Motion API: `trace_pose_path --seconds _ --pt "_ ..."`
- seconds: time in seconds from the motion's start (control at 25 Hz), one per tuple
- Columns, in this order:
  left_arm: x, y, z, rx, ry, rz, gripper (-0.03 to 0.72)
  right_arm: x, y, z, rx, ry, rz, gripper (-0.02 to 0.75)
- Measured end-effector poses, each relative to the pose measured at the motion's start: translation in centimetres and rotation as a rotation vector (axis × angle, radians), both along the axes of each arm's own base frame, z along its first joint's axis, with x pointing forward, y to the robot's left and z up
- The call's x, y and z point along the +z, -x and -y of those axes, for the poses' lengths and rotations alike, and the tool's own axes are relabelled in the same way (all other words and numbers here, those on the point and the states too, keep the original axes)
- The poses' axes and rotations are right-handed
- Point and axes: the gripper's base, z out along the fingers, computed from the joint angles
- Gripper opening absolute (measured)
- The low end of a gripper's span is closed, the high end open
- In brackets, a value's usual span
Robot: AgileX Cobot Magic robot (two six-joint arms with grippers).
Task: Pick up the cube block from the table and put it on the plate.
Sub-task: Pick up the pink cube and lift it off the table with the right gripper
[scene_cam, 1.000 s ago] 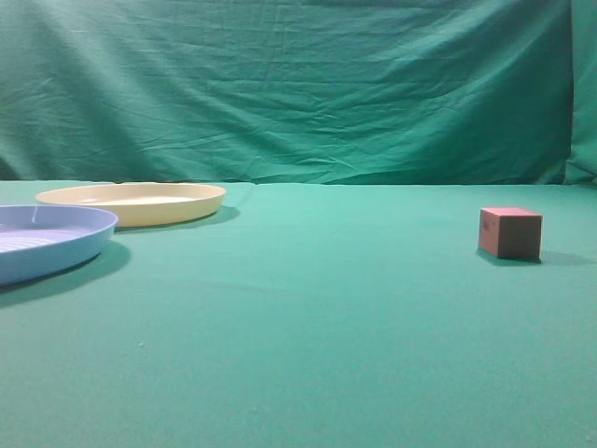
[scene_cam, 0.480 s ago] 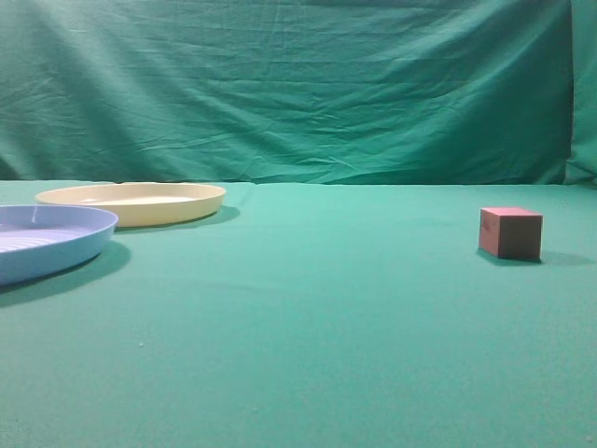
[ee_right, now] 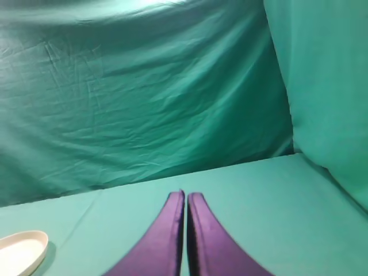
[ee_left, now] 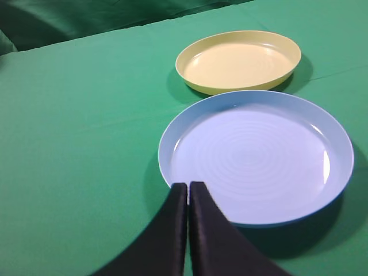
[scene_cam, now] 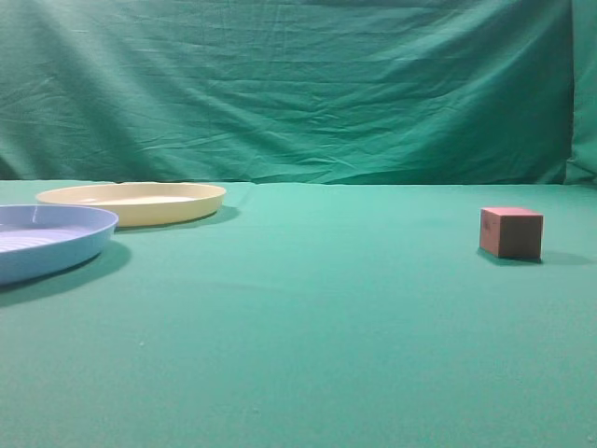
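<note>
Next, I close my right gripper on the red-pink cube block on the green table, on the cube block's opposite sides [scene_cam: 511, 234].
The small red-pink cube block [scene_cam: 510, 232] sits on the green table [scene_cam: 308, 317] at the right in the exterior view. The pale yellow plate [scene_cam: 131, 202] lies at the far left; it also shows in the left wrist view [ee_left: 238, 61] and at the bottom left edge of the right wrist view [ee_right: 22, 250]. My left gripper [ee_left: 188, 185] is shut and empty, its tips over the near rim of the light blue plate. My right gripper [ee_right: 185, 194] is shut and empty, above the table, facing the backdrop. Neither gripper shows in the exterior view. The cube is out of both wrist views.
A light blue ribbed plate [scene_cam: 47, 240] lies at the left front, close beside the yellow plate, and fills the middle of the left wrist view [ee_left: 256, 155]. A wrinkled green backdrop curtain [scene_cam: 298, 89] hangs behind the table.
</note>
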Motion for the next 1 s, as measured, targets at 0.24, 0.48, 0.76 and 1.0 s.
trace_pose_path --seconds 0.24,0.48,0.76,1.0 --pt "0.0 0.0 0.0 0.0 0.0 0.0 0.0 4.9 -2.2 -0.5 0.032 0.042 -0.337 0.0" --pt "0.0 0.0 0.0 0.0 0.0 0.0 0.0 6.2 -6.0 -1.0 0.064 0.121 -0.648 0.0" --pt "0.0 0.0 0.0 0.0 0.0 0.0 0.0 6.1 -10.0 -2.1 0.196 0.271 -0.757 0.0" --pt "0.0 0.0 0.0 0.0 0.0 0.0 0.0 4.7 -13.6 -4.8 0.36 0.405 -0.896 0.0"
